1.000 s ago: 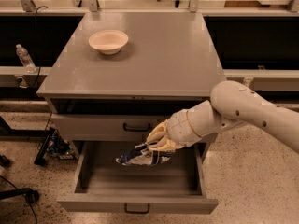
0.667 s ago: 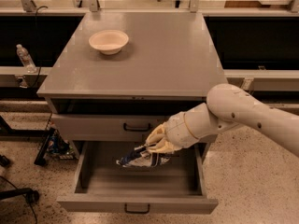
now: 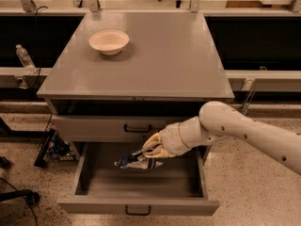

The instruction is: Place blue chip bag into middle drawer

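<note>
I need to let go of the blue chip bag on the bottom of the open middle drawer, behind its front handle [image 3: 123, 168]. The bag now hangs well above the drawer's bottom, so it's too early to let go and I should lower it first.
The middle drawer [image 3: 141, 205] of the grey cabinet is pulled open, its black handle at the front. My gripper [image 3: 149, 150] reaches in from the right over the drawer's back half and is shut on the blue chip bag [image 3: 136, 162]. The bag hangs from the fingers over the open drawer; I cannot tell whether it touches the drawer floor.
A cream bowl [image 3: 108, 41] sits on the cabinet top [image 3: 169, 55] at the back left. A closed drawer front with black handle [image 3: 137, 128] is right above the open drawer. A water bottle [image 3: 24, 58] stands on the left shelf. Cables lie on the floor at left.
The arm and bag have moved lower; the bag stays held over the open drawer.
</note>
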### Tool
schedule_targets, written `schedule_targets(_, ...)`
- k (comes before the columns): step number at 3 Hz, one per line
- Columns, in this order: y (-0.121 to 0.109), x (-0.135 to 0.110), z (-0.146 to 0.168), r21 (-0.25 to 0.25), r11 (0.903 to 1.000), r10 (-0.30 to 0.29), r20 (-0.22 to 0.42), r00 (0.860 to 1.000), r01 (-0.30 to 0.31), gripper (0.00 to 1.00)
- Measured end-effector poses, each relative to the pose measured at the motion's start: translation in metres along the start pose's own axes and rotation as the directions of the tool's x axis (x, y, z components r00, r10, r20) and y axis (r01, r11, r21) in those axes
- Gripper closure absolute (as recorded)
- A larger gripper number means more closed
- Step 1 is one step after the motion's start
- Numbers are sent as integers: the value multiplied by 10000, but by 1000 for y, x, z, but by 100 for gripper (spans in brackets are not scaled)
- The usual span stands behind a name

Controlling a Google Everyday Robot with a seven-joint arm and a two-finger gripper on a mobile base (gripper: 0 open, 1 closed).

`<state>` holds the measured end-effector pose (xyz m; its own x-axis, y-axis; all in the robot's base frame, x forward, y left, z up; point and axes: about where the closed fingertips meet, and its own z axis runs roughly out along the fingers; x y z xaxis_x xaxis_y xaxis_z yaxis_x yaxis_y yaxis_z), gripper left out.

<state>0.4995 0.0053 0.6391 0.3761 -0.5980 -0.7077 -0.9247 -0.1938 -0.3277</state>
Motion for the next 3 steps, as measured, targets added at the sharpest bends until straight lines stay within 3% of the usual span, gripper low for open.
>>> schedule_targets(2,1,34,65,520,9972,-568,629,9964,535,100)
schedule_targets(3,6,42,84,456,9973,-605,715,9956,574,100)
